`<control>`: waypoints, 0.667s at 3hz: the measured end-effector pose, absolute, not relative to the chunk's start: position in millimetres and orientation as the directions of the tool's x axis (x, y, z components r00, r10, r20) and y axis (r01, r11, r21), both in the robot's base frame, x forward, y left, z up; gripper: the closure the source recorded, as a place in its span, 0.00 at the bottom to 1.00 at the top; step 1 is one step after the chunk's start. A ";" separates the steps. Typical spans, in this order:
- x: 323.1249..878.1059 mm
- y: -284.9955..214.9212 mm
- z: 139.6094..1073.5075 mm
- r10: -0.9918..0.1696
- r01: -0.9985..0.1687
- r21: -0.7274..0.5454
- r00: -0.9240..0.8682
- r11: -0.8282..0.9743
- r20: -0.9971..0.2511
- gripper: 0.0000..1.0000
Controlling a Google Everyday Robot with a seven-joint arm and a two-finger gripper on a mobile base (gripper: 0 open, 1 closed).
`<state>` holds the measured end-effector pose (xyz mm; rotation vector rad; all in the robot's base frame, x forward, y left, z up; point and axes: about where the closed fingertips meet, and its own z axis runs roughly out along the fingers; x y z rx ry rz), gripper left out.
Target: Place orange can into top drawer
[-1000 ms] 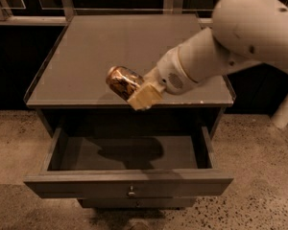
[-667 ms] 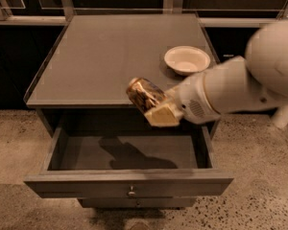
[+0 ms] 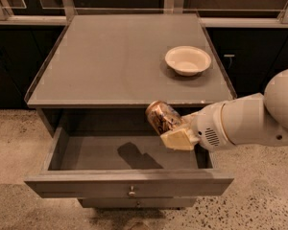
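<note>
Next, my gripper releases the orange can, now hanging above the open top drawer, on the top drawer's grey bottom, near the drawer's side (image 3: 180, 146) by my arm.
The orange can (image 3: 162, 117), mottled orange-brown with a silver end, is held tilted in my gripper (image 3: 175, 131), whose cream fingers (image 3: 178, 139) are shut on it. It hangs in the air above the right half of the open top drawer (image 3: 129, 182), just in front of the cabinet's front edge. The drawer is pulled out, its grey floor bare, with a dark shadow of the can on it. The small metal knob (image 3: 131, 192) shows at the centre of the drawer front. My white arm (image 3: 249, 121) comes in from the right.
A round cream bowl (image 3: 187, 60) sits on the grey cabinet top (image 3: 115, 61) at the right, about midway between front and back. A lower drawer front (image 3: 137, 203) shows beneath. Speckled floor surrounds the cabinet; dark cabinets and a rail stand behind.
My gripper has carried the can from above the cabinet top forward, right and down to above the open drawer. The arm has swung aside, uncovering the bowl.
</note>
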<state>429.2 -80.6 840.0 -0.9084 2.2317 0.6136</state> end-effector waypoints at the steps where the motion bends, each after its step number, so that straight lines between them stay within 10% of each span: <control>1: 446.2 -93.1 816.5 -0.373 -0.698 0.215 -0.586 0.683 -0.719 1.00; 2: 463.9 -108.3 775.0 -0.286 -0.625 0.277 -0.647 0.730 -0.707 1.00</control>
